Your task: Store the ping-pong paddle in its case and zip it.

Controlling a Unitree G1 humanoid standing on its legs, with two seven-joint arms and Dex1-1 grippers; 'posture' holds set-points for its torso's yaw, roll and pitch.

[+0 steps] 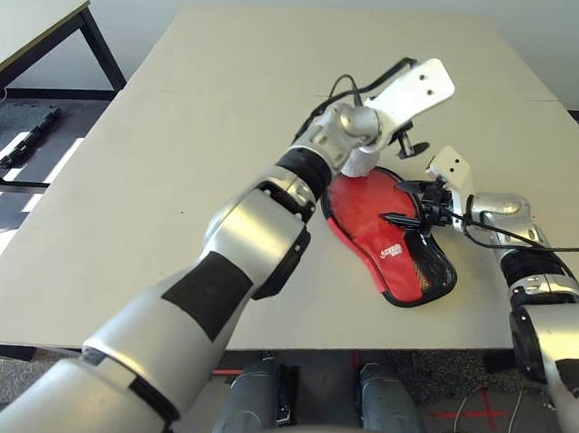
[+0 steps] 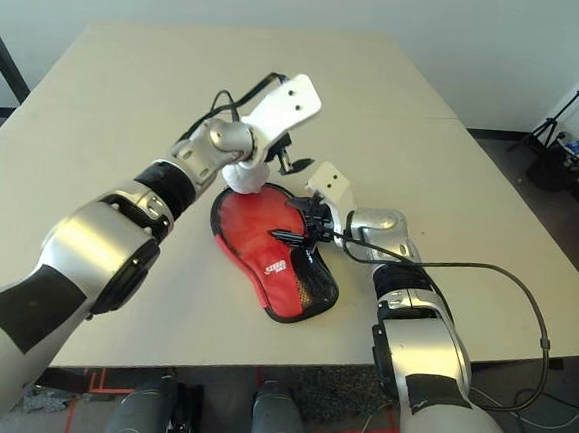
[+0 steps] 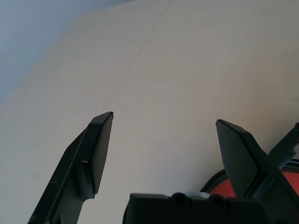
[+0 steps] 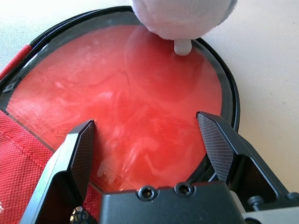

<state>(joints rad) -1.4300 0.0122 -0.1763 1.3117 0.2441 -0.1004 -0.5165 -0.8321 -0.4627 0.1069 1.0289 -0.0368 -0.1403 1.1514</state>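
The robot's right gripper needs to next move to the white fluffy ball (image 1: 360, 163) (image 4: 183, 16) at the red case's far rim and close there, since it pulls the case's zipper.
The red case (image 1: 395, 253) lies on the table (image 1: 177, 117) right of centre, with its white logo and black mesh pocket towards me. The ping-pong paddle (image 4: 140, 93) rests inside it. Its round red face shows within the case's black zipper rim (image 4: 231, 93), and its handle is hidden. The case's red fabric panel lies flat beside the face. My right gripper (image 4: 145, 119) hovers open just over the paddle's face, holding nothing. My left gripper (image 3: 163, 119) is open and empty beyond the case's far end, pointing over bare table.
A white fluffy ball (image 4: 182, 14) sits at my left wrist, over the far rim of the case. A second table (image 1: 34, 16) and a black object on the floor (image 1: 21, 125) are at far left. A black cable (image 2: 524, 295) trails from my right arm.
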